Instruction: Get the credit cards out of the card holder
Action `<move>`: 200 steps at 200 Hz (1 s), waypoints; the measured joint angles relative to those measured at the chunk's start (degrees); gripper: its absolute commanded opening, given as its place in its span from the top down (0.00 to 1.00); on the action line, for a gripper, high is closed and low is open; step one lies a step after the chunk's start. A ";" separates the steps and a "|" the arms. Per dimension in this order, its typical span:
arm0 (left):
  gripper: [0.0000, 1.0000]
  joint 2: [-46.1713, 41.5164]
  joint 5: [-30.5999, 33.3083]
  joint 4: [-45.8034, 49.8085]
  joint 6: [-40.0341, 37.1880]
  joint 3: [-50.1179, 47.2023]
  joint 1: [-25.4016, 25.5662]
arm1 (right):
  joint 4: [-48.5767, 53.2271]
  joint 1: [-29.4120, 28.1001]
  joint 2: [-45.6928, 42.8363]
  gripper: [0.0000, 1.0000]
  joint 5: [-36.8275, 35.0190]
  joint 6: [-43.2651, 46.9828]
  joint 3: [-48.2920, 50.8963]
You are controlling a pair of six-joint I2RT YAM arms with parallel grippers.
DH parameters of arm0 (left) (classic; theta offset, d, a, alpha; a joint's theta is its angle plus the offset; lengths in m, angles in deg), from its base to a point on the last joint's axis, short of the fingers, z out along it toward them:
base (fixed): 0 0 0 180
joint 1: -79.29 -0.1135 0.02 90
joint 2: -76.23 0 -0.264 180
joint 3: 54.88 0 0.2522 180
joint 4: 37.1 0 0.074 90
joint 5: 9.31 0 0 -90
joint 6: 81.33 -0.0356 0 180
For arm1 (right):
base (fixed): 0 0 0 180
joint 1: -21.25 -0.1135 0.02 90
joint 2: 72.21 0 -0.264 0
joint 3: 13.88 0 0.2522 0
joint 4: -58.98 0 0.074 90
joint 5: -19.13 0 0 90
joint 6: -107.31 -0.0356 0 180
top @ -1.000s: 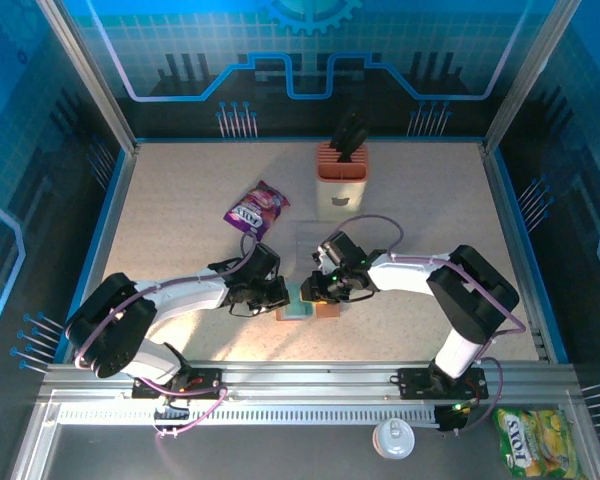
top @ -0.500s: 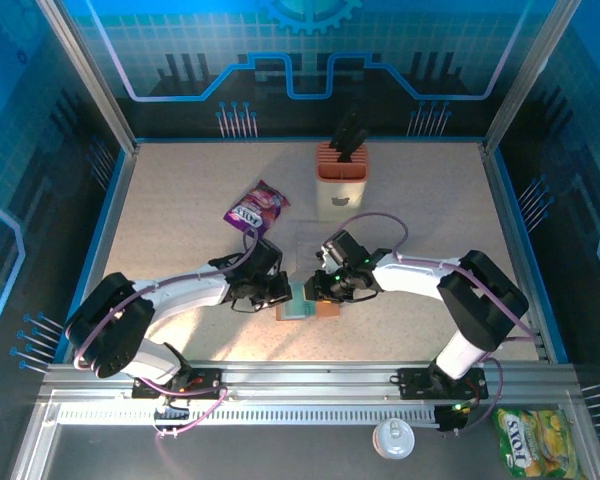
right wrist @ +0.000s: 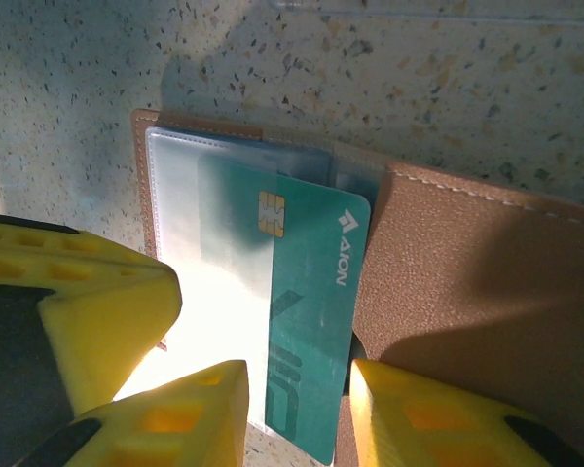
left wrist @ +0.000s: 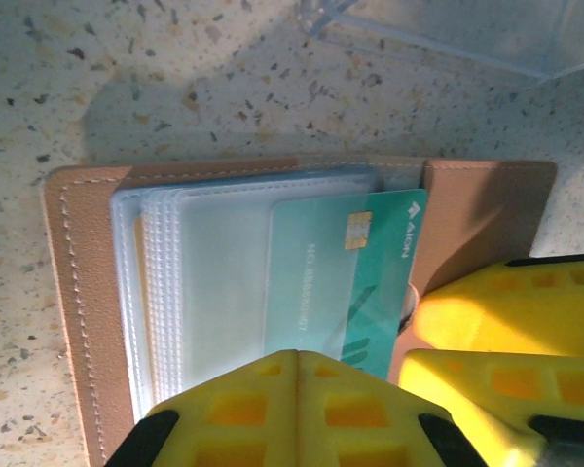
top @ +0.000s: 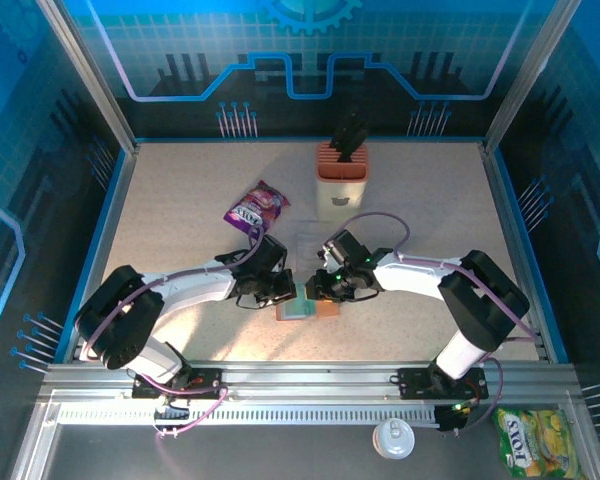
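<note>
The teal credit card is still partly inside its clear pocket. I should pinch the card's loose end (right wrist: 313, 311) with my right gripper and pull it clear of the card holder.
The card holder (top: 327, 310) lies open on the table, brown leather with clear pockets (left wrist: 78, 292) (right wrist: 467, 282). One teal credit card (left wrist: 360, 272) (right wrist: 316, 302) sticks partway out of a clear pocket; the top view shows it as a teal patch (top: 302, 306). My left gripper (top: 286, 293) (left wrist: 298, 358) is shut, its yellow tips together over the clear pockets at the card's edge, with nothing between them. My right gripper (top: 320, 290) (right wrist: 297, 389) is open, its fingers standing either side of the card's free end. Its fingers (left wrist: 487, 321) show beside the left one.
A cream-and-orange knife block (top: 340, 180) stands at the back. A purple snack packet (top: 258, 208) lies back left. A clear plastic box (top: 305, 245) (left wrist: 467, 29) sits just behind the card holder. Off the table in front are a white cup (top: 393, 438) and a yellow packet (top: 535, 440).
My left gripper has crept right and slightly back, onto the card holder, and its jaws have closed the last bit. The right arm has shifted slightly right.
</note>
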 measured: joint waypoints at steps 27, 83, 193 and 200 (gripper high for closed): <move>0.94 0.59 0.00 -0.90 0.02 -0.02 0.00 | -0.02 0.37 0.00 0.66 0.04 0.02 0.00; 0.94 1.62 -0.04 -1.95 0.24 -0.87 0.00 | -0.17 0.85 0.57 0.66 0.50 0.17 0.02; 0.94 1.62 -0.04 -2.56 0.24 -1.25 0.00 | -4.76 1.27 3.28 0.68 4.74 -0.09 1.16; 0.94 1.62 -0.02 -2.56 0.24 -1.25 0.00 | -5.07 1.27 3.37 0.69 4.98 -0.09 1.20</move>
